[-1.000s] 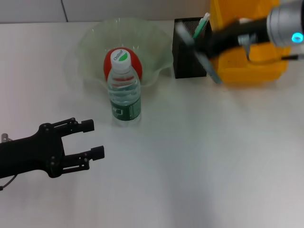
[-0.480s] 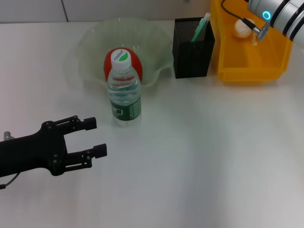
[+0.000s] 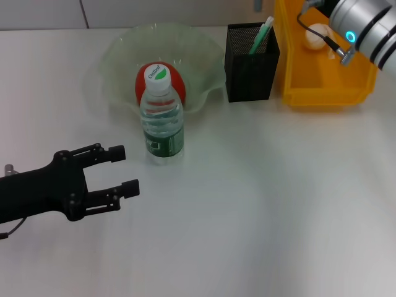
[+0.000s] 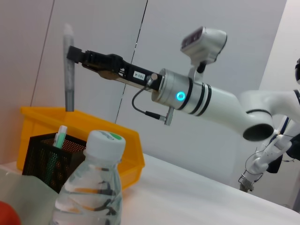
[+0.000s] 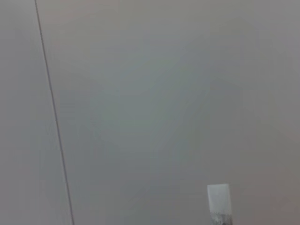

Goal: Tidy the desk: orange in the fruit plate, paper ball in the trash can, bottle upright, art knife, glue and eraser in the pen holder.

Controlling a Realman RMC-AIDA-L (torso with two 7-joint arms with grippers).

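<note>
I should release the slim grey stick with my right gripper in the black mesh pen holder [image 3: 267,47], beside the green-capped item.
The orange [image 3: 174,79] lies in the pale green fruit plate [image 3: 124,52]. The water bottle [image 3: 163,120] stands upright in front of it. The paper ball [image 3: 317,34] lies in the yellow trash bin [image 3: 322,80]. The black mesh pen holder [image 3: 249,68] holds a green-capped item [image 3: 262,32]. My left gripper [image 3: 125,168] is open and empty, left of the bottle and low over the table. In the left wrist view my right gripper [image 4: 71,53] is shut on a slim grey stick, seemingly the art knife [image 4: 69,79], hanging upright above the pen holder [image 4: 44,157]. Eraser and glue are not visible.
My right arm [image 3: 365,25] reaches in over the yellow bin at the back right. The white table [image 3: 260,204] stretches in front of the bottle and the holder. The right wrist view shows only a grey wall and a small pale tip [image 5: 219,201].
My right arm has risen from beside the pen holder, carrying the grey stick up out of the head view. My left gripper has shifted slightly toward the bottle.
</note>
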